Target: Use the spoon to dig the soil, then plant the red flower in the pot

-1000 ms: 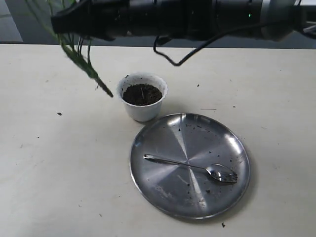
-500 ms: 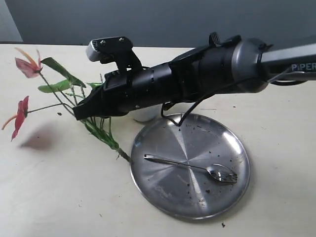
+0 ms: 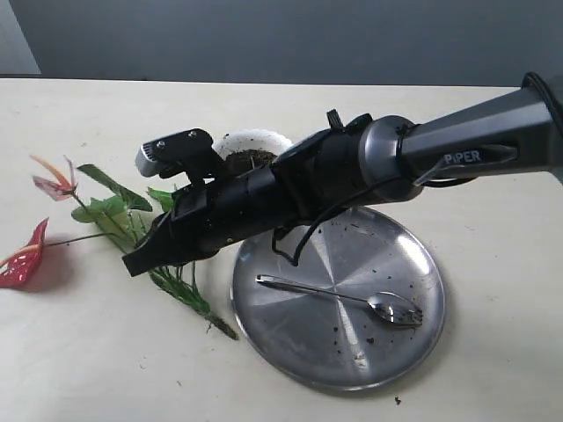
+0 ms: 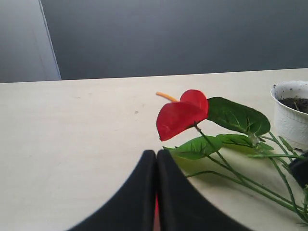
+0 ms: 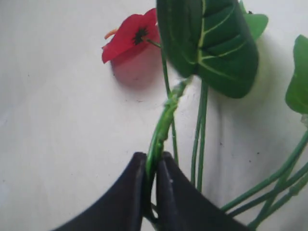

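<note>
I can see some green stems running outside my right gripper's fingers, so next I open them and take more of the stem bundle (image 3: 179, 287) before lifting the red flower.
The red flower (image 3: 107, 211) lies low over the table at the left, with one red bloom (image 3: 19, 260) touching the surface. My right gripper (image 3: 141, 260) reaches across the middle and is shut on the green stem bundle (image 5: 166, 118). The white scalloped pot (image 3: 239, 143) stands behind that arm, mostly hidden, with dark soil (image 3: 256, 156) showing inside. The silver spoon (image 3: 343, 297) rests on the steel plate (image 3: 396, 255). My left gripper (image 4: 156, 154) is shut with nothing held, close to a red bloom (image 4: 183, 114), with the pot (image 4: 290, 118) beyond.
The large round steel plate carries specks of soil and sits right of the flower. Soil crumbs dot the beige table. The right arm's black body lies across the pot and the plate's far-left rim. A grey wall stands behind the table.
The right arm has dropped from high above the pot down to the left, carrying the flower. The blooms now sit at table level, and the stem end lies beside the plate.
</note>
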Robot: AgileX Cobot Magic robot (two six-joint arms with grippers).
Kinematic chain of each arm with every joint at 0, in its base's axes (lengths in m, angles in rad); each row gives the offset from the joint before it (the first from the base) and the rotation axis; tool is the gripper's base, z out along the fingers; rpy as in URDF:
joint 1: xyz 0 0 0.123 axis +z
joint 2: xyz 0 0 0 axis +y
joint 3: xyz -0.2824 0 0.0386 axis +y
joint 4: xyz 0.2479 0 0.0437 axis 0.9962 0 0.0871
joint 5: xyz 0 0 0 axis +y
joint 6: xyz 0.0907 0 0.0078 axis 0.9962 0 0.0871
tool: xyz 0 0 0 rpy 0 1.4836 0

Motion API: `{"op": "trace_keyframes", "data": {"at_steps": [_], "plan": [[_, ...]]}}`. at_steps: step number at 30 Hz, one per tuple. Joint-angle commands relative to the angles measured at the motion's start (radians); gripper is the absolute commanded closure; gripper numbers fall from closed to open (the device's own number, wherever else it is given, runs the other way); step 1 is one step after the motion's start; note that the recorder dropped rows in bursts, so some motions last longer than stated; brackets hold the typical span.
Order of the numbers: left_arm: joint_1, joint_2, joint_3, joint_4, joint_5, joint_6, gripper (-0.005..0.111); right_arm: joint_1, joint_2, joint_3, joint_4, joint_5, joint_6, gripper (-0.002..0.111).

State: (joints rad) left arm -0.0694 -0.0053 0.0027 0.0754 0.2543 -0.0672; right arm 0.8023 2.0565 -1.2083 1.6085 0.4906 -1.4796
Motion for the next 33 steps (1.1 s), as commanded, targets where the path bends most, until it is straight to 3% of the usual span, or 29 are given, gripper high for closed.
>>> {"op": "trace_keyframes", "data": {"at_steps": [1,3,6,8,13,18,33], "plan": [[-0.004,0.005,-0.003,-0.003,-0.008,-0.001,0.105,0.001,0.000,0.002,-0.090,0.010,0.071,0.073],[-0.004,0.005,-0.003,-0.003,-0.008,-0.001,0.105,0.001,0.000,0.002,-0.138,0.002,0.116,0.064],[-0.004,0.005,-0.003,-0.003,-0.008,-0.001,0.105,0.001,0.000,0.000,-0.219,0.002,0.169,0.065],[-0.004,0.005,-0.003,-0.003,-0.008,-0.001,0.105,0.001,-0.004,-0.014,-0.319,0.023,0.239,0.064],[-0.004,0.005,-0.003,-0.003,-0.008,-0.001,0.105,0.008,-0.007,-0.097,-0.637,0.095,0.477,0.048],[-0.004,0.005,-0.003,-0.003,-0.008,-0.001,0.105,0.037,-0.005,-0.165,-0.883,0.031,0.642,0.049],[-0.004,0.005,-0.003,-0.003,-0.008,-0.001,0.105,0.049,0.071,-0.175,-0.877,-0.002,0.651,0.049]]}}
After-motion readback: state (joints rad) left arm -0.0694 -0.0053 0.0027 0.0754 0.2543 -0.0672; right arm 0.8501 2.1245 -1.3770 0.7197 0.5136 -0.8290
